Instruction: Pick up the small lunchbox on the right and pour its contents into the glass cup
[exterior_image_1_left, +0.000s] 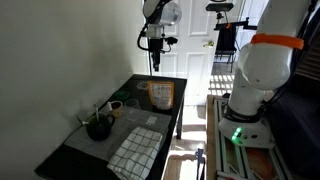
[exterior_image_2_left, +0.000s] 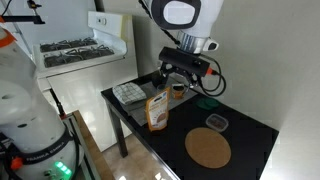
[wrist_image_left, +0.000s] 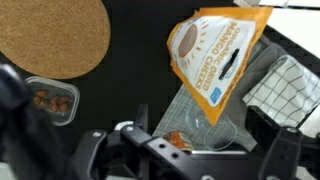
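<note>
The robot's gripper needs to next move to the small lunchbox and grip the lunchbox's edge (exterior_image_1_left: 139, 101) (wrist_image_left: 75, 104) that faces the glass cup.
The small lunchbox (wrist_image_left: 50, 100) is a small clear box with brown bits inside, on the black table beside the cork mat (wrist_image_left: 50, 35); it also shows in an exterior view (exterior_image_2_left: 216, 122). The glass cup (wrist_image_left: 212, 125) is clear and stands on a grey mat just below an orange snack bag (wrist_image_left: 215, 55). My gripper (wrist_image_left: 150, 122) is open and empty, hovering above the cup and bag, well clear of the lunchbox. It shows high over the table in both exterior views (exterior_image_1_left: 155, 52) (exterior_image_2_left: 185, 76).
The orange bag stands upright mid-table (exterior_image_1_left: 160, 94) (exterior_image_2_left: 157, 110). A checkered cloth (exterior_image_1_left: 135, 150) (wrist_image_left: 290, 85) lies near one table end. A dark pot with sticks (exterior_image_1_left: 98, 125) and a green item (exterior_image_2_left: 208, 100) stand nearby. A small orange-brown object (wrist_image_left: 175, 140) sits beside the cup.
</note>
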